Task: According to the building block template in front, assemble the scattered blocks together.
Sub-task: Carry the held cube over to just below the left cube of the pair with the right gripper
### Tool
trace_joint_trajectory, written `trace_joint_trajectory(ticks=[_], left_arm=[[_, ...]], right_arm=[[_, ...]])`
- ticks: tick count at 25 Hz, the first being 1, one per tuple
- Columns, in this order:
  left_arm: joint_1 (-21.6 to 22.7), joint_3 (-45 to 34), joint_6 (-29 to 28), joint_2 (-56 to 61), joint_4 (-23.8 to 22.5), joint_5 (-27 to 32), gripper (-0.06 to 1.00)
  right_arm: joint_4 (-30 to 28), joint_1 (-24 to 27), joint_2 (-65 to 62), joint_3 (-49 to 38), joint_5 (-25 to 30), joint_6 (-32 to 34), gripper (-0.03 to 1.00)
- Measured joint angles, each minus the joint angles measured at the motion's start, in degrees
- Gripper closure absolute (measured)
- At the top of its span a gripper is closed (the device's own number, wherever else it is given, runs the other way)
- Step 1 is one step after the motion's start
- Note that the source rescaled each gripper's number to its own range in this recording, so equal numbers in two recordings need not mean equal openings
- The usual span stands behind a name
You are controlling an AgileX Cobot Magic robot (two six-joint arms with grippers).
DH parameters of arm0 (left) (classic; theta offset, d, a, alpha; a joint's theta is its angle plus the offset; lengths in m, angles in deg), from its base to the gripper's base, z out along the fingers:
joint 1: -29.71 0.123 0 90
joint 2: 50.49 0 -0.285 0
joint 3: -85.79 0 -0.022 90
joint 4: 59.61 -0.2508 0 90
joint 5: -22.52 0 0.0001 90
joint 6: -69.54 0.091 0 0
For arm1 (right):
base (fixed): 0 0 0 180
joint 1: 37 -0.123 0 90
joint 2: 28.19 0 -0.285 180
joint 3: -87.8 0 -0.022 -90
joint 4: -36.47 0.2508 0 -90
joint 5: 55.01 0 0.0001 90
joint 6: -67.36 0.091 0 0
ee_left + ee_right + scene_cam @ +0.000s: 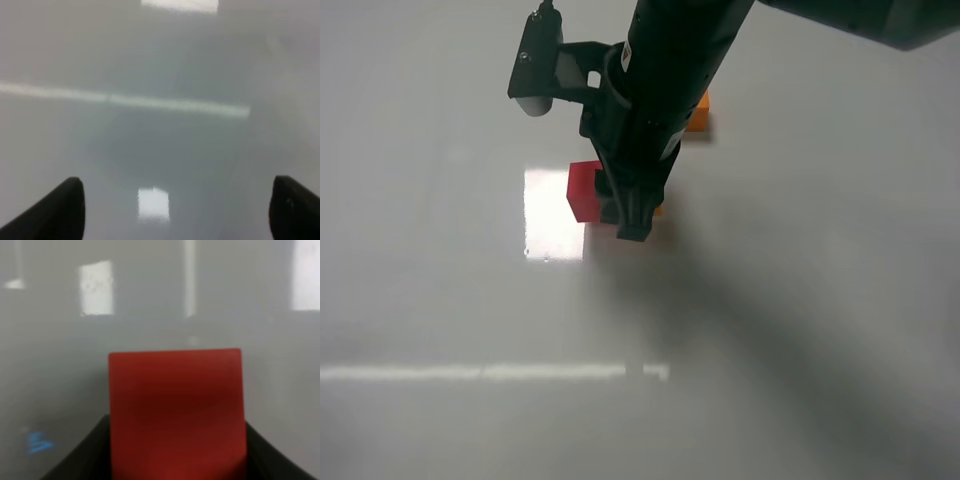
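The robot's right gripper will release the red cube on the table (640, 216) against the orange cube, next to the bright square reflection.
In the exterior high view my right gripper (631, 226) reaches down at the table's middle. The red cube (584, 190) sticks out to its left, and a sliver of the orange cube (658, 210) shows right beside it. In the right wrist view the red cube (175, 410) fills the gap between the dark fingers (90, 447), so the right gripper (176, 450) is shut on it. An orange end of the template (699, 112) shows behind the arm; its red half is hidden. My left gripper (175, 215) is open and empty over bare table.
The table (440, 300) is glossy grey-white, with a bright square reflection (550, 215) left of the red cube and a light streak (490, 372) nearer the front. The right arm's camera bracket (538, 65) juts out to the left.
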Motion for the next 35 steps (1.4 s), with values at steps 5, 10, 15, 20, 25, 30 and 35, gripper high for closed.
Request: trace_joint_trajectory(ticks=[5, 10, 15, 20, 25, 30, 35], left_arm=[[0.0, 0.0, 0.0, 0.0, 0.0, 0.0, 0.93], [0.0, 0.0, 0.0, 0.0, 0.0, 0.0, 0.93], [0.0, 0.0, 0.0, 0.0, 0.0, 0.0, 0.93], [0.0, 0.0, 0.0, 0.0, 0.0, 0.0, 0.93], [0.0, 0.0, 0.0, 0.0, 0.0, 0.0, 0.93], [0.0, 0.0, 0.0, 0.0, 0.0, 0.0, 0.93], [0.0, 0.0, 0.0, 0.0, 0.0, 0.0, 0.93]], right_arm=[[-0.64, 0.06, -6.51, -13.82, -9.29, 1.25, 0.95], [-3.61, 0.59, -9.11, -18.96, -12.63, 1.99, 0.95], [-3.39, 3.24, -9.04, -20.77, -17.26, 0.47, 0.95], [-1.33, 5.64, -9.04, -20.83, -19.68, -3.29, 0.95], [-0.46, 5.76, -9.04, -21.48, -20.5, -5.84, 0.95], [-0.28, 5.76, -9.48, -24.22, -23.21, -6.35, 0.95], [0.02, 5.76, -9.86, -25.09, -24.36, -6.24, 0.95]])
